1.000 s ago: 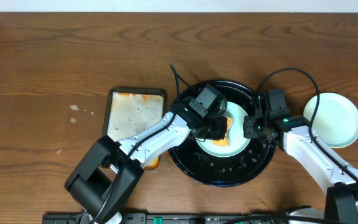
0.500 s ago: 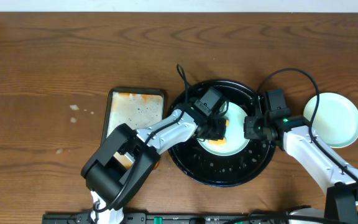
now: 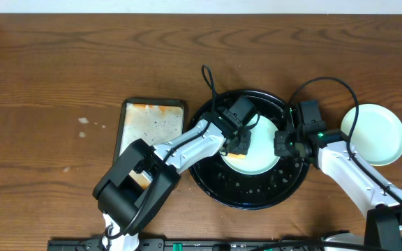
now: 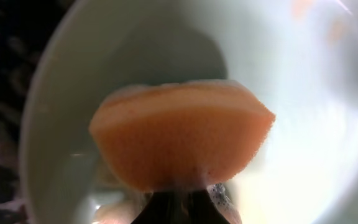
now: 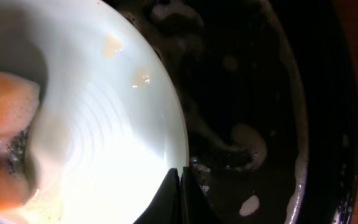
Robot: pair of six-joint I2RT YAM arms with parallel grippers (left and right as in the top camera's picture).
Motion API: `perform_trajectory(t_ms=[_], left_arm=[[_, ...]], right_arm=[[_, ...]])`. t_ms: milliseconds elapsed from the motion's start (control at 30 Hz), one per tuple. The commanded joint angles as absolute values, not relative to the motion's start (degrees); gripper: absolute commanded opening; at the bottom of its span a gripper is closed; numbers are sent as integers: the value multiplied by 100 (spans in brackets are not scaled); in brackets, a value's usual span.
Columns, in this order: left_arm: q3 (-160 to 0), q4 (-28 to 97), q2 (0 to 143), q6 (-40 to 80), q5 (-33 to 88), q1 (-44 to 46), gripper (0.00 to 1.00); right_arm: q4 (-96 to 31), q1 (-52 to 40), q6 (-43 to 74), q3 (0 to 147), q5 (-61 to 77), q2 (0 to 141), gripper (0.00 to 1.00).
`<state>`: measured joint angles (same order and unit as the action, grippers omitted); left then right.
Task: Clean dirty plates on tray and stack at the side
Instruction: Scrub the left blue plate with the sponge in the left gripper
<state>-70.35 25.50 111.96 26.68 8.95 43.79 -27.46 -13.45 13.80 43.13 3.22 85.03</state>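
Observation:
My left gripper needs to release the orange sponge in the near half of the rectangular orange-stained pan [image 3: 148, 155].
A mint-blue plate [image 3: 258, 148] lies in the black round tray [image 3: 215, 178]. My left gripper [image 3: 238, 145] is shut on an orange foamy sponge [image 4: 182, 140] and presses it on the plate's left part [image 4: 303, 93]. My right gripper [image 3: 283, 143] is shut on the plate's right rim [image 5: 178, 134], its jaws pinched together at the edge [image 5: 180, 186]. Small orange smudges [image 5: 110, 43] show on the plate in the right wrist view, with the sponge [image 5: 5, 112] at its left. Suds lie on the tray base [image 5: 253, 140].
A pale plate or stack [image 3: 374, 134] sits on the table right of the tray. A rectangular orange-stained pan [image 3: 151, 125] lies left of the tray. Black cables [image 3: 326, 80] loop over the tray's far rim [image 3: 206, 80] and by the right arm.
My left gripper has slid the sponge leftward across the plate, uncovering more of its right side. The left arm's elbow has swung right. The right gripper has stayed on the rim.

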Motion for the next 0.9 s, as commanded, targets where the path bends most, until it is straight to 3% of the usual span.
perform_trajectory(t_ms=[0,867], left_arm=[[-6989,2840,11500,2539,78,4327,8],[-8914,5323,11067,2692,-886,4082,8]], right_arm=[[-2674,-1358,1323,4296,344,8549,1],[-2657,-1358,1323,4198,346,9000,1]])
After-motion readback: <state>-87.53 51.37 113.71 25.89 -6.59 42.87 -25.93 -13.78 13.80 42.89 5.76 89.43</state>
